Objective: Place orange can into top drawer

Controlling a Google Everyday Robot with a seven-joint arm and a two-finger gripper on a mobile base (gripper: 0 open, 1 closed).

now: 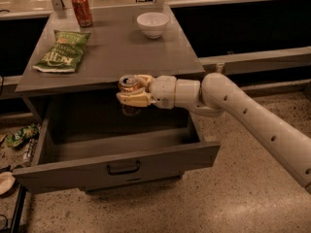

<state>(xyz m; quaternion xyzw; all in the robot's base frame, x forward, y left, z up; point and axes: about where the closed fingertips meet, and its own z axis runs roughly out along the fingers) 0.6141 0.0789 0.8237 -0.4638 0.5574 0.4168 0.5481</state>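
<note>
The orange can, now upright above the drawer's back, will be let go by my gripper on the drawer's bare bottom point(106, 136), around the middle of it, behind the dark handle.
The orange can point(128, 84) has a silver top and a tan-orange label. My gripper point(130, 92) is shut on it, fingers on both sides, and holds it upright in front of the cabinet top's front edge, above the back of the open top drawer point(121, 165). The drawer is pulled out wide, grey, with a dark recessed handle point(123, 167) at the centre of its front panel. Its inside looks bare. My white arm point(243, 115) reaches in from the right.
On the grey cabinet top point(116, 47) lie a green chip bag point(63, 51), a red soda can point(81, 10) at the back and a white bowl point(152, 24). Litter lies on the floor at left point(19, 135).
</note>
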